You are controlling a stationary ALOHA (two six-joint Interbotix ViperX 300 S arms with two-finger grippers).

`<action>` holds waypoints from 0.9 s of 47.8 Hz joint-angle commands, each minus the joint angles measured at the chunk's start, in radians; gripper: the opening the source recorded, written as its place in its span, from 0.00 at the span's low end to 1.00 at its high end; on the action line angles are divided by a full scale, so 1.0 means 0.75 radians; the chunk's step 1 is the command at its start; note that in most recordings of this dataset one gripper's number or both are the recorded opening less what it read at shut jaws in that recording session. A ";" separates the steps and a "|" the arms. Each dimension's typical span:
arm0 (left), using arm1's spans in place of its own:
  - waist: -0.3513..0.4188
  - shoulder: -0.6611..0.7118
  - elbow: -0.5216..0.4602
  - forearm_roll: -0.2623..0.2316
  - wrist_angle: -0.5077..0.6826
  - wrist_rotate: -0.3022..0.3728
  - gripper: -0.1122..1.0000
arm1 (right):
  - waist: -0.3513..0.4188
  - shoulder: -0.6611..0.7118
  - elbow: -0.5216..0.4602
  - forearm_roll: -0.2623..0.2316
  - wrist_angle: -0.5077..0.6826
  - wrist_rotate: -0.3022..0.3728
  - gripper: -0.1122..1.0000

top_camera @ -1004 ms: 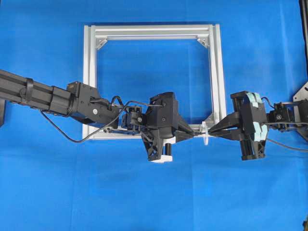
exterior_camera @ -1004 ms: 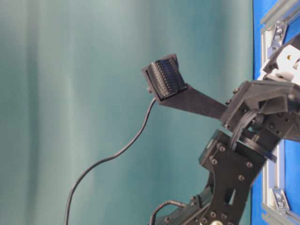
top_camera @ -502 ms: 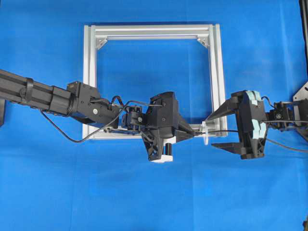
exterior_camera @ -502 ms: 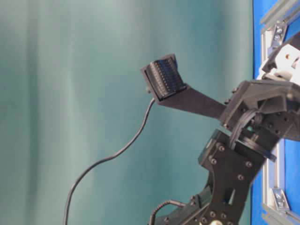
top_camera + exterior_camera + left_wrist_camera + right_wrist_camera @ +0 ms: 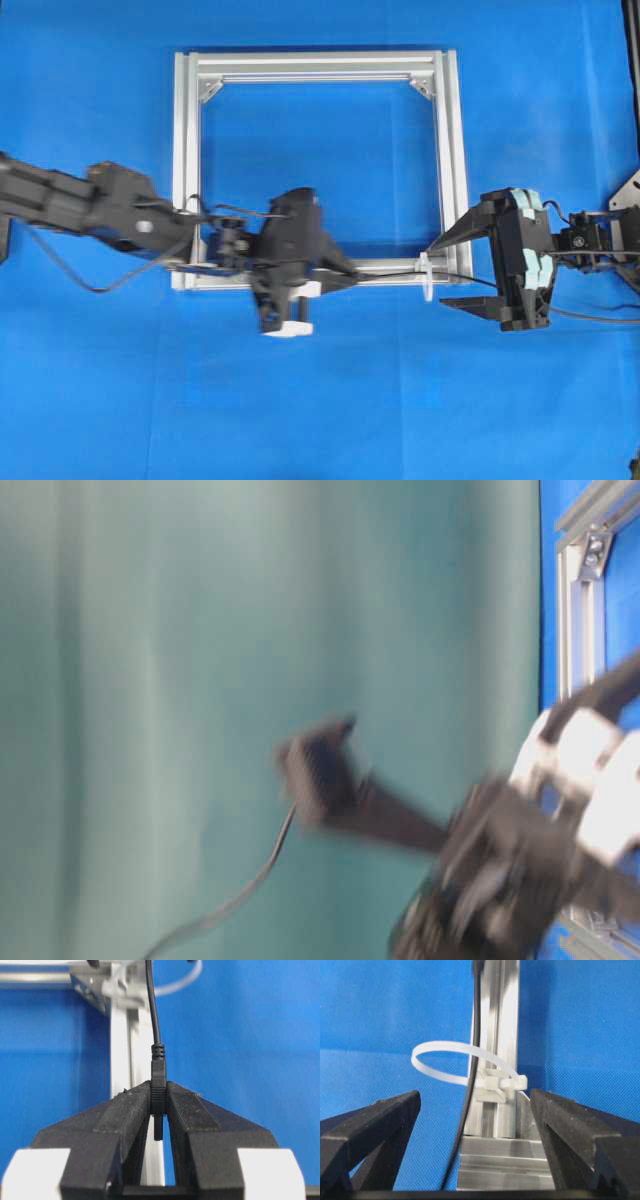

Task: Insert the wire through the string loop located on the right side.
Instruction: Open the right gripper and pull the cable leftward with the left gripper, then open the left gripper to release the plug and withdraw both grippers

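My left gripper has the wire's plug end. It will release that end on the near rail's corner (image 5: 206, 267) far from the cable-tie loop.
My left gripper (image 5: 158, 1091) is shut on the thicker plug end of the thin black wire (image 5: 158, 1067). In the overhead view it sits (image 5: 350, 272) over the silver frame's (image 5: 187, 160) near rail, left of the cable-tie loop (image 5: 428, 276). From the plug the wire (image 5: 472, 279) runs right, through the loop and on between the right fingers. My right gripper (image 5: 475, 1107) stands wide open just right of the whitish loop (image 5: 451, 1048), which is tied to the frame's rail (image 5: 496, 1020). The wire (image 5: 469, 1095) passes through the loop, touching neither of the fingers (image 5: 380, 1117).
The square aluminium frame lies on a blue mat (image 5: 320, 400) with corner brackets (image 5: 211, 90) inside it. A thicker black cable (image 5: 80, 278) hangs from the left arm. The table-level view shows a motion-blurred arm (image 5: 500, 860) against a green backdrop.
The right gripper opened and let go of the wire. The left arm then slid left along the near rail, with the plug still in its grip.
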 commanded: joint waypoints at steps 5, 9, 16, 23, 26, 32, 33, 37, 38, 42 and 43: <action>-0.031 -0.205 0.231 0.004 -0.117 -0.002 0.18 | 0.004 -0.010 -0.016 0.000 -0.004 -0.002 0.97; -0.047 -0.256 0.333 0.004 -0.166 -0.012 0.18 | 0.006 -0.010 -0.018 0.000 -0.004 -0.002 0.97; -0.080 -0.342 0.495 0.004 -0.207 -0.018 0.18 | 0.010 -0.010 -0.018 0.000 -0.002 0.000 0.97; -0.100 -0.432 0.636 0.000 -0.209 -0.027 0.18 | 0.012 -0.010 -0.027 0.000 0.004 0.000 0.97; -0.098 -0.468 0.687 -0.002 -0.213 -0.035 0.18 | 0.012 -0.010 -0.029 0.000 0.008 0.000 0.97; -0.100 -0.538 0.777 0.000 -0.213 -0.076 0.18 | 0.010 -0.010 -0.037 0.000 0.020 0.000 0.97; -0.100 -0.546 0.789 0.000 -0.213 -0.084 0.18 | 0.010 -0.010 -0.037 0.000 0.022 0.000 0.97; -0.100 -0.589 0.839 0.000 -0.213 -0.108 0.18 | 0.012 -0.010 -0.043 0.002 0.031 0.000 0.97; -0.100 -0.597 0.849 -0.002 -0.213 -0.112 0.18 | 0.012 -0.010 -0.045 0.000 0.031 0.000 0.96; -0.100 -0.624 0.879 -0.002 -0.213 -0.117 0.18 | 0.012 -0.010 -0.047 0.000 0.035 0.000 0.97; -0.100 -0.628 0.888 0.000 -0.211 -0.117 0.18 | 0.010 -0.010 -0.047 0.000 0.035 0.000 0.97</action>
